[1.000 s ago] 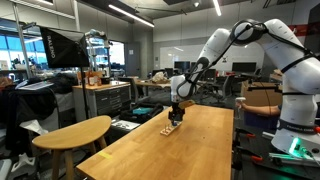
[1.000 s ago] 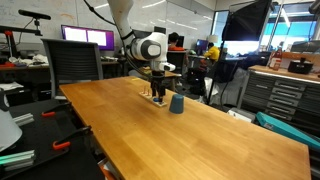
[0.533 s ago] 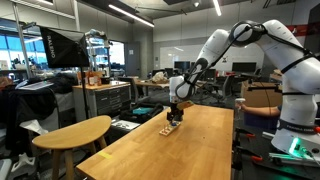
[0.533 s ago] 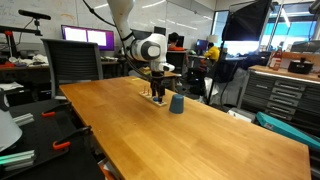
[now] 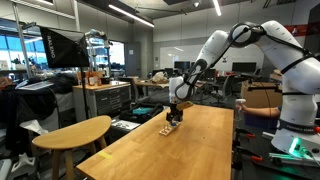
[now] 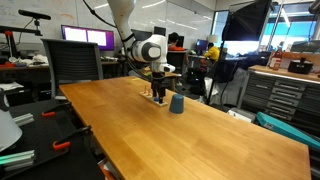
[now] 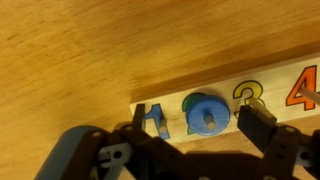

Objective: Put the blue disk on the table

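Note:
My gripper's fingers span both the peg at the 1 and the blue disk. Next, I open, recentre and close around the disk alone (image 7: 208, 115).
In the wrist view the blue disk (image 7: 205, 115) sits on a peg over the number 2 of the pale wooden base strip (image 7: 270, 80). My gripper (image 7: 197, 125) is open and straddles the disk, with one finger (image 7: 257, 125) just beside it and the other further off over the 1. Neither finger touches the disk. In both exterior views the gripper (image 5: 174, 112) (image 6: 157, 93) hangs low over the strip (image 5: 170, 127) near the far end of the long honey-coloured table (image 5: 185, 150) (image 6: 180, 140). The disk shows there as a small blue piece on the strip, at the foot of the gripper fingers.
A blue cup (image 6: 176, 103) stands on the table right beside the strip. A smaller rounded wooden table (image 5: 75, 132) stands next to the long one. Monitors, chairs and workbenches surround the table.

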Robot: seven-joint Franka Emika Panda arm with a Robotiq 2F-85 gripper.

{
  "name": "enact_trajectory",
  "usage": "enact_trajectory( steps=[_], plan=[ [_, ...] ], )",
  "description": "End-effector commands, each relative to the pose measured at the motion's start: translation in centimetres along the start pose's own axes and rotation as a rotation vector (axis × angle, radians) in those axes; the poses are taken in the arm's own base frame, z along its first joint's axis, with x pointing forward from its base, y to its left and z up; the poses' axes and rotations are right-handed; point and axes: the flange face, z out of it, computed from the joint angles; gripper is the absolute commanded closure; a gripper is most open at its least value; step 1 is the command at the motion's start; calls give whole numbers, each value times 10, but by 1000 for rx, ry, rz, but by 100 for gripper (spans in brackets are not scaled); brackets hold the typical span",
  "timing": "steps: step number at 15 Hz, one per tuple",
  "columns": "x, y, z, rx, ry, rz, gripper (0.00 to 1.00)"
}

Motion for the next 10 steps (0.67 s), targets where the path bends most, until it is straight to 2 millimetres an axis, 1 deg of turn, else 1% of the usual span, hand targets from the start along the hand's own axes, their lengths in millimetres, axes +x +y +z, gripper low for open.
enact_trajectory(
  steps=[1,3,4,5,6,7,8,9,10],
  plan=[
    [11,0,8,-4,17,27,40],
    [12,2,6,-1,16,38,56],
    [14,3,5,0,18,40,58],
    [18,5,5,0,17,45,64],
    [19,7,4,2,17,52,72],
    [19,9,5,1,15,60,74],
    [20,11,5,2,14,68,39],
    [20,13,5,2,13,71,44],
    [20,14,5,1,13,76,44]
  ],
)
